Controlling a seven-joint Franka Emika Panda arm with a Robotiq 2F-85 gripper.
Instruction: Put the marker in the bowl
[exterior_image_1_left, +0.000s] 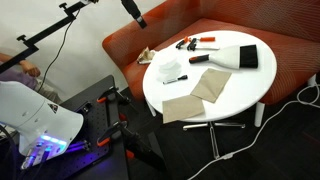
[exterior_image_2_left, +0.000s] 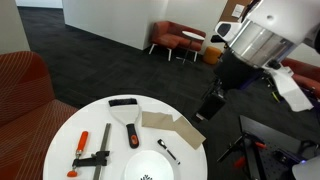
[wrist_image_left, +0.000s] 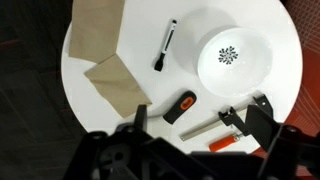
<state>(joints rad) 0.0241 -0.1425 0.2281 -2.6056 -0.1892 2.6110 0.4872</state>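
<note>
The robot's gripper will next move to the marker's black end (exterior_image_1_left: 184, 77) (wrist_image_left: 159, 64), the one nearest the black-and-orange handle, and close there.
The marker (wrist_image_left: 165, 45) is slim and black with a whitish section. It lies flat on the round white table (wrist_image_left: 150, 70), just beside the white bowl (wrist_image_left: 233, 57) and apart from it. Both exterior views show the marker (exterior_image_1_left: 178, 78) (exterior_image_2_left: 167, 152) next to the bowl (exterior_image_1_left: 168, 67) (exterior_image_2_left: 147, 166). The bowl holds nothing. My gripper (wrist_image_left: 200, 120) is open and empty, with its fingers spread wide. It hangs well above the table near its edge, away from the marker. In an exterior view the gripper (exterior_image_2_left: 213, 105) is beyond the table's rim.
Two tan cloths (wrist_image_left: 100, 30) (wrist_image_left: 120, 85) lie by the marker. A black-and-orange handle (wrist_image_left: 180, 106) and a red-handled metal clamp lie near the bowl. A black-and-white brush (exterior_image_2_left: 130, 125) lies farther along. A red sofa (exterior_image_1_left: 270, 75) curves round the table.
</note>
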